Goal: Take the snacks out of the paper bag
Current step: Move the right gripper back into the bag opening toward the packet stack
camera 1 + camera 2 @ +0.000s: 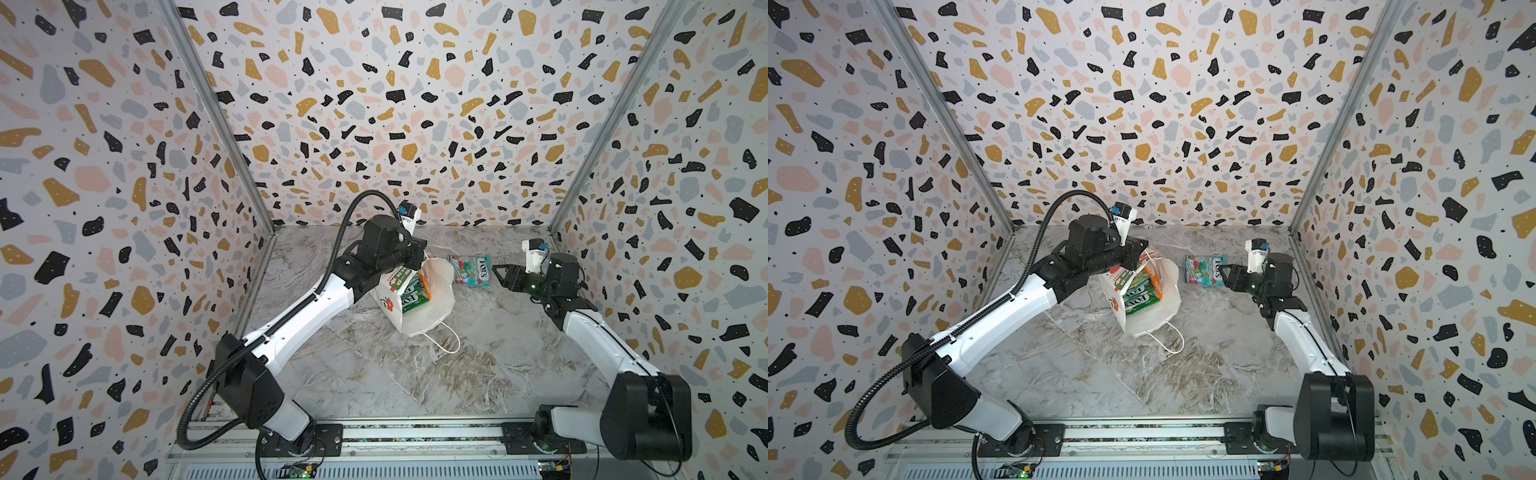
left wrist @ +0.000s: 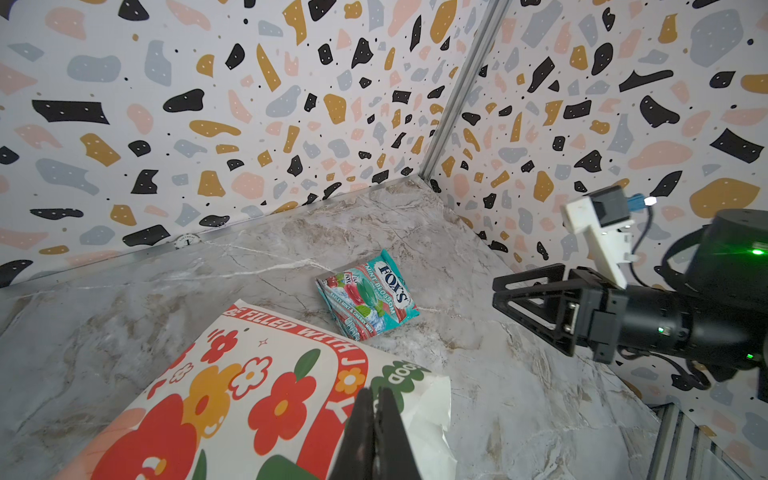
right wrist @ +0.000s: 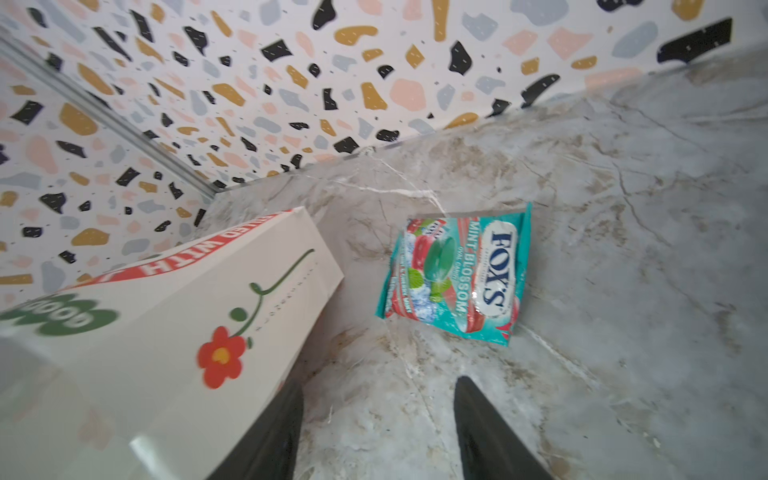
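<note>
The robot's right gripper should close on the near end of the orange snack [image 1: 429,296], which stands beside the green snacks inside the paper bag.
The white flowered paper bag [image 1: 436,307] [image 1: 1167,307] lies on its side on the marble table, its mouth open toward the front. My left gripper [image 2: 376,395] is shut on the bag's rim [image 2: 415,390] at its far side. Green snacks [image 1: 409,291] [image 1: 1138,296] and an orange one [image 1: 424,286] [image 1: 1153,281] lie inside the bag. A teal-red snack [image 1: 471,270] [image 1: 1204,270] [image 2: 368,297] [image 3: 457,274] lies flat on the table to the right of the bag. My right gripper [image 1: 496,272] [image 1: 1225,274] [image 3: 378,380] [image 2: 495,291] is open and empty, just right of that packet.
A white cord handle [image 1: 444,340] [image 1: 1169,338] of the bag trails onto the table toward the front. Terrazzo-patterned walls [image 1: 374,124] close in the back and both sides. The arms' mounting rail [image 1: 415,432] runs along the front edge.
</note>
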{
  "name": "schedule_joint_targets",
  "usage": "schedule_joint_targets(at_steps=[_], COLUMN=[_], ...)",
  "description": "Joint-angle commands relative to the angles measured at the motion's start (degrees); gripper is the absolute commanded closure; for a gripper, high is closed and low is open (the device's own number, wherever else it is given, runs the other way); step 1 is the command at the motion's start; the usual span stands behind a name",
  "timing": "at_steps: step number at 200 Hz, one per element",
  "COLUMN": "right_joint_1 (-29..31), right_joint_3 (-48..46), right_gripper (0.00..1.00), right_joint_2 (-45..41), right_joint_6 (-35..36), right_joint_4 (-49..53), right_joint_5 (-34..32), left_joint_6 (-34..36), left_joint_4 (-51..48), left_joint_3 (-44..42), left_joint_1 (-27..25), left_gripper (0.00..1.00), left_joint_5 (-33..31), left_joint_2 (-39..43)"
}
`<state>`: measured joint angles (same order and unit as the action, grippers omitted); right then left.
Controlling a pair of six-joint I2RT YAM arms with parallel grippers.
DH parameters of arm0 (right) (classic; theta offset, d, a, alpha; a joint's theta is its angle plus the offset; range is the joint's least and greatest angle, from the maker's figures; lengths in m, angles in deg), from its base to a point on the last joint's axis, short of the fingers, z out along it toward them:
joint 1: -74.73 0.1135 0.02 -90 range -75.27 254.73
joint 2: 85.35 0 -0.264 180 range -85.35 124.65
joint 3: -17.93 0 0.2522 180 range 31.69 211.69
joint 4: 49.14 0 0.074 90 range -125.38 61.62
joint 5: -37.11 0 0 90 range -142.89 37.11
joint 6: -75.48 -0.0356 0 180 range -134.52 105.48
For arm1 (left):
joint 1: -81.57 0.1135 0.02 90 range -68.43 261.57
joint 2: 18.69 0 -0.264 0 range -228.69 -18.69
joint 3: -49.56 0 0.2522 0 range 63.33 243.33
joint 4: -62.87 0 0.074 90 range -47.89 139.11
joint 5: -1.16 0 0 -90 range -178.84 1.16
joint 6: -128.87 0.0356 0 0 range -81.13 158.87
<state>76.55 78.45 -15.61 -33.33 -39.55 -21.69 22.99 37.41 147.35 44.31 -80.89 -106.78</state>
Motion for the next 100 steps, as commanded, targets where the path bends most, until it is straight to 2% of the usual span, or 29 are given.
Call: schedule_joint_targets(at_steps=[1, 43, 100], right_joint_1=[4.27, 14.38, 27.98], right_joint_3=[-0.39, -0.03, 3.63], right_gripper=[0.40, 0.40, 0.40], right_joint_2=[-5.69, -10.12, -6.03], right_joint_6=[4.15, 9.45, 16.59], right_joint_4=[3.76, 6.41, 9.96], right_joint_5=[2.82, -0.43, -6.24], left_joint_6=[0.23, 0.01, -0.03], left_joint_4=[1.86, 1.82, 1.56], left_joint_3=[0.00, 0.81, 1.57], left_joint_1=[-0.19, -0.19, -0.19], left_gripper=[1.00, 1.00, 1.00], left_joint_5=[-0.39, -0.04, -0.03], left_joint_2=[1.52, 0.94, 0.65])
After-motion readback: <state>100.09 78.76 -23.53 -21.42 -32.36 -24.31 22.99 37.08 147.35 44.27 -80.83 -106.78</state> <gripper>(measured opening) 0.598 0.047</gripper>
